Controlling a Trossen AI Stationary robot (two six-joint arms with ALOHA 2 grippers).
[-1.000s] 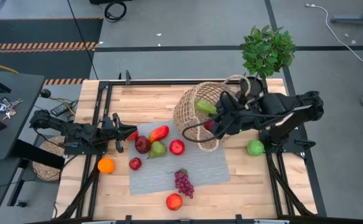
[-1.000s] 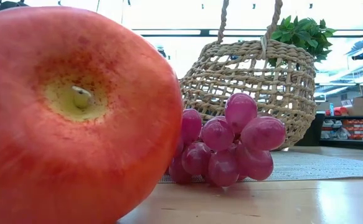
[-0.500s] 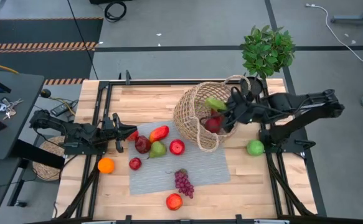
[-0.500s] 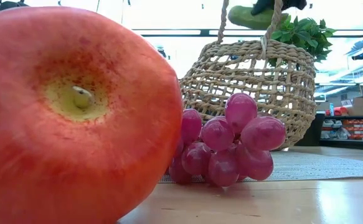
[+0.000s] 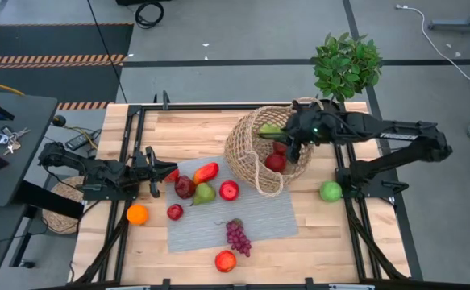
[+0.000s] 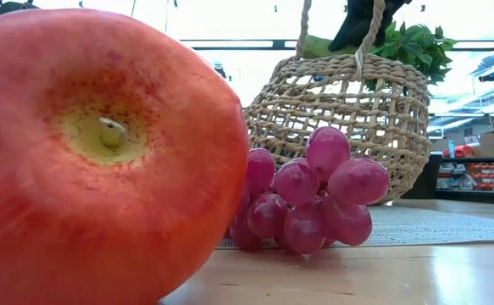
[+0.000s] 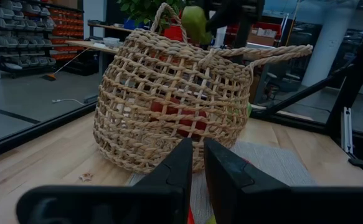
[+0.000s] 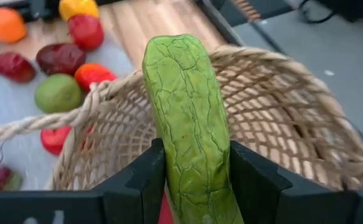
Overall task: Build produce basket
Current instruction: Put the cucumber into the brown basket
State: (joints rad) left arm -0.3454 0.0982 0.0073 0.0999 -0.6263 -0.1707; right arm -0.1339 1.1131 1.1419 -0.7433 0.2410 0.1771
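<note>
The robot's right gripper needs to release the green vegetable inside the tan wicker basket (image 5: pixel 259 143), next to the red fruit.
The tan wicker basket (image 5: pixel 265 157) stands at the far right of the grey mat (image 5: pixel 230 211), with a red fruit (image 5: pixel 276 162) inside. My right gripper (image 5: pixel 287 135) hangs over the basket's mouth, shut on a long wrinkled green vegetable (image 8: pixel 187 112). In the low view the vegetable (image 6: pixel 319 47) sits at rim height between the loop handles. Loose produce lies on the mat: a red pepper (image 5: pixel 206 171), a green pear (image 5: pixel 204 194), red apples (image 5: pixel 229 190) and purple grapes (image 5: pixel 237 236). My left gripper (image 5: pixel 155 172) waits shut at the mat's left edge. My right gripper pinches the green vegetable's two long sides (image 8: pixel 169 168) between its two fingers (image 8: pixel 141 180). The fingers slant down from the table's right side and lie along the vegetable. Its free end (image 8: pixel 169 50) sticks out ahead of them. It hangs clear above the basket's opening.
An orange (image 5: pixel 137 214) lies left of the mat, a red apple (image 5: pixel 225 260) near the front edge and a green apple (image 5: pixel 330 191) right of the basket. A leafy potted plant (image 5: pixel 347 64) stands behind the table's far right corner.
My right gripper has sunk with the green vegetable, from above the basket's handles down to rim height over its mouth. It has also shifted a little toward the far edge and rolled. The right arm has stretched out toward the table's right. The basket has stayed where it was.
</note>
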